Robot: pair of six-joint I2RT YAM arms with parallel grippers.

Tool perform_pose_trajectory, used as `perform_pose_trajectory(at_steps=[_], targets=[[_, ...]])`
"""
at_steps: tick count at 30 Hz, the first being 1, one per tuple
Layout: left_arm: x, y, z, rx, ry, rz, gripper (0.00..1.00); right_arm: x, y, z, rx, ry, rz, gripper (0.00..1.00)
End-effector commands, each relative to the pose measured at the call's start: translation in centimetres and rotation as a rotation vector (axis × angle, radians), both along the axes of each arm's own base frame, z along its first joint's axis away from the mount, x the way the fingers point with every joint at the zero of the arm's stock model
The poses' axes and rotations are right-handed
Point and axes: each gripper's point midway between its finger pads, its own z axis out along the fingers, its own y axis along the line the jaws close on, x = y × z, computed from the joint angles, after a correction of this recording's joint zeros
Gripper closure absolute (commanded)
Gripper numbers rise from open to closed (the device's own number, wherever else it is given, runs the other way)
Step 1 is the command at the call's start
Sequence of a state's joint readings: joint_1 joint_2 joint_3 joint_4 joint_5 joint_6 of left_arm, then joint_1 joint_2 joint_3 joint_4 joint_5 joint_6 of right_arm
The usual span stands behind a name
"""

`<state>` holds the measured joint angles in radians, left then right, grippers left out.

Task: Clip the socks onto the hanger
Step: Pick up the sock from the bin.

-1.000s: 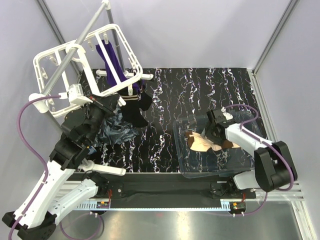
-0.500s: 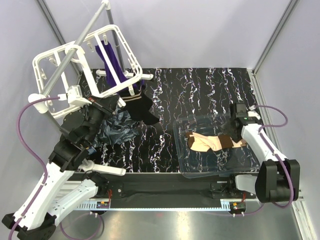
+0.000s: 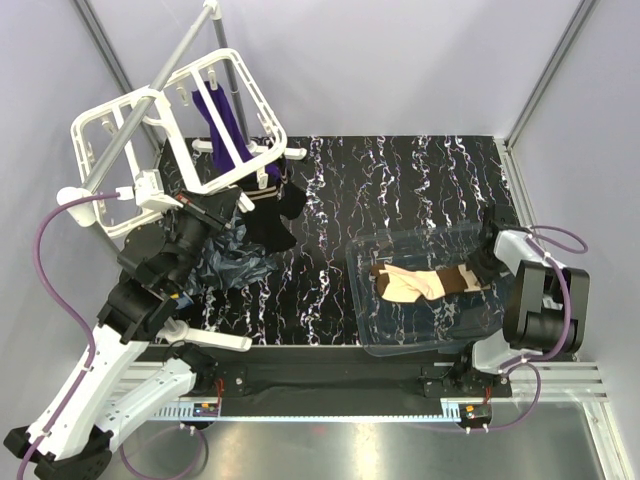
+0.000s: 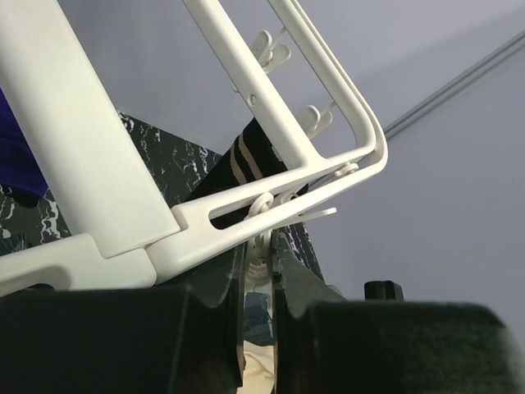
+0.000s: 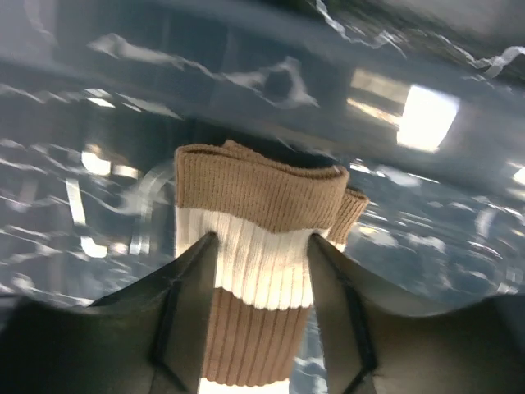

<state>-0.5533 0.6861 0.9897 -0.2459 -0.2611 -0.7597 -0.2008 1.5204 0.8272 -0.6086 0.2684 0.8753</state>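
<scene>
My right gripper's fingers straddle two stacked peach sock cuffs, so I should open and pinch only the top sock's cuff [image 5: 261, 215] before going to the hanger.
The white hanger [image 3: 128, 118] hangs at the back left, with a black sock [image 3: 268, 222] clipped at its near corner. My left gripper [image 3: 222, 206] is at that corner, shut on a white clip [image 4: 264, 243] under the frame bar [image 4: 271, 201]. The black sock's striped cuff [image 4: 244, 158] shows behind the bar. My right gripper [image 3: 483, 268] is at the right edge of the clear tray [image 3: 432, 346], open over the brown-and-white cuff [image 5: 258, 246] of a peach sock [image 3: 410, 286] that lies stretched out in the tray.
A purple cloth [image 3: 224, 128] hangs from the hanger's far side. A grey metal pole [image 3: 150, 108] slants across the frame. Crumpled dark blue-grey fabric [image 3: 236, 264] lies on the black marbled table [image 3: 400, 180] under the left arm.
My right gripper has moved to the right over the sock's cuff, while the peach sock has stayed in place in the tray. The black sock still hangs under the hanger. My left gripper stays at the clip.
</scene>
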Motion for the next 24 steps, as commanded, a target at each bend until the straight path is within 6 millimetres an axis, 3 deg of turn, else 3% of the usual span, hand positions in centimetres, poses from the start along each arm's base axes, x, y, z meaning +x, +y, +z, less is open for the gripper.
perform_pose_trajectory(at_steps=[1, 5, 7, 12, 14, 19, 20, 21, 24], targets=[[-1.0, -2.1, 0.7, -0.039, -0.022, -0.122, 1.00, 2.3, -0.2, -0.7, 0.019, -0.039, -0.065, 0.48], [-1.0, -1.8, 0.7, -0.032, -0.027, -0.108, 1.00, 2.1, 0.1, -0.9, 0.040, -0.024, -0.092, 0.62], [-1.0, -1.7, 0.7, -0.031, -0.028, -0.106, 1.00, 1.9, -0.2, 0.1, 0.012, -0.045, -0.090, 0.74], [-1.0, -1.9, 0.6, -0.036, -0.023, -0.114, 1.00, 1.1, -1.0, 4.3, -0.056, -0.093, -0.039, 0.81], [-1.0, -2.0, 0.5, -0.036, -0.019, -0.115, 1.00, 1.6, -0.3, 5.2, -0.040, -0.126, 0.070, 0.82], [-0.9, -1.9, 0.5, -0.039, -0.022, -0.112, 1.00, 2.9, 4.2, 6.5, 0.121, -0.219, 0.311, 0.83], [-0.9, -1.9, 0.5, -0.039, -0.020, -0.110, 1.00, 2.8, 4.7, 6.2, 0.124, -0.206, 0.353, 0.83], [-0.9, -1.9, 0.5, -0.040, -0.020, -0.109, 1.00, 2.7, 6.8, 5.6, 0.177, -0.181, 0.428, 0.83], [-1.0, -1.8, 0.3, -0.040, -0.016, -0.109, 1.00, 1.9, 10.2, 3.7, 0.209, -0.081, 0.562, 0.76]])
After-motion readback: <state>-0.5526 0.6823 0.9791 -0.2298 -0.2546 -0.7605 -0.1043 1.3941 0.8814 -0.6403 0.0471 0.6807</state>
